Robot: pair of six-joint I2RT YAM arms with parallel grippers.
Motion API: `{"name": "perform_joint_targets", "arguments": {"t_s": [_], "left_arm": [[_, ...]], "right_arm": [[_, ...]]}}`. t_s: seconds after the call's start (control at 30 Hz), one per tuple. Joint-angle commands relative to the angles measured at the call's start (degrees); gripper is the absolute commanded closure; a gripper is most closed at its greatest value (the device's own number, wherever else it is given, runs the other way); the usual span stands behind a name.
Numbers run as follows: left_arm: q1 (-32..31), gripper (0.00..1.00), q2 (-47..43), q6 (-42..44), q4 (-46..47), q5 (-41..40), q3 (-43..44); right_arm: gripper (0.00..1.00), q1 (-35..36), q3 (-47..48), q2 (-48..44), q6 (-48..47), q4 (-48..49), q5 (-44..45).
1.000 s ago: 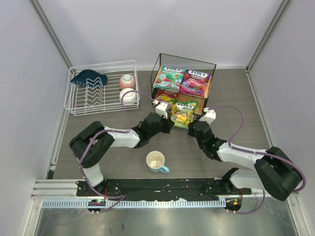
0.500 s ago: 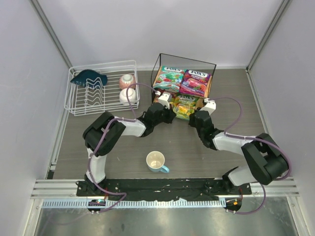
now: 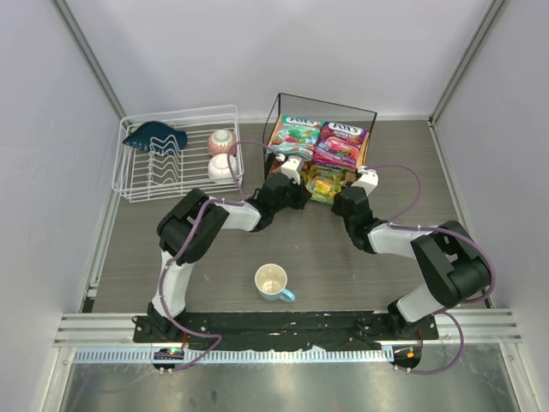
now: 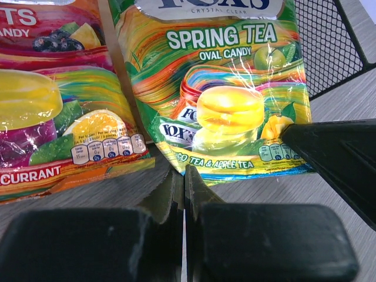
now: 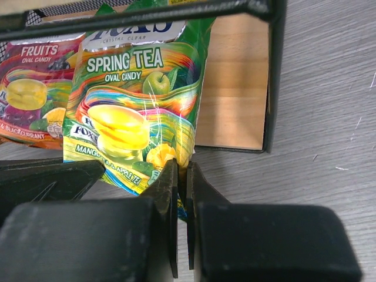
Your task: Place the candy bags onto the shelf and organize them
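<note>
Next, my right gripper sets the yellow-green bag down on the lower board (image 3: 327,177) (image 5: 169,104), next to the orange-red bag.
The shelf (image 3: 371,112) stands at the back, with a teal-green candy bag (image 3: 294,136) and a purple candy bag (image 3: 340,143) lying on its top board. An orange-red bag (image 4: 53,117) lies on the lower board (image 5: 235,88). Beside it, the yellow-green bag (image 4: 223,100) reaches in under the black frame (image 5: 176,13), and its bottom end sticks out over the table. My left gripper (image 4: 184,171) is shut on that bag's lower left corner. My right gripper (image 5: 182,167) is shut on its lower right corner. In the top view, the left gripper (image 3: 300,178) and right gripper (image 3: 350,187) flank the bag (image 3: 324,182).
A white wire dish rack (image 3: 146,184) stands at the back left, holding a blue item (image 3: 154,136) and two round bowls (image 3: 222,142). A mug (image 3: 273,281) sits on the table between the arm bases. White walls close in both sides.
Both grippers have moved away from the bases toward the shelf, carrying the yellow-green bag between them. Its top end now lies under the upper board.
</note>
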Motion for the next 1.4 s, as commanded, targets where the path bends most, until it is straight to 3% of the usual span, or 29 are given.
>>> {"name": "perform_joint_targets", "arguments": {"t_s": [0.0, 1.17, 1.37], "left_arm": [[0.8, 1.0, 1.0, 0.9, 1.5, -0.1, 3.0], [2.6, 1.0, 6.3, -5.3, -3.6, 3.4, 11.4], [2.7, 0.85, 6.6, -5.4, -3.3, 3.8, 11.1]], "right_arm": [[0.99, -1.0, 3.0, 1.3, -1.3, 5.2, 1.6], [0.99, -5.0, 7.5, 8.7, 1.3, 5.8, 0.1], [0.94, -5.2, 8.1, 9.4, 1.7, 5.2, -0.4]]}}
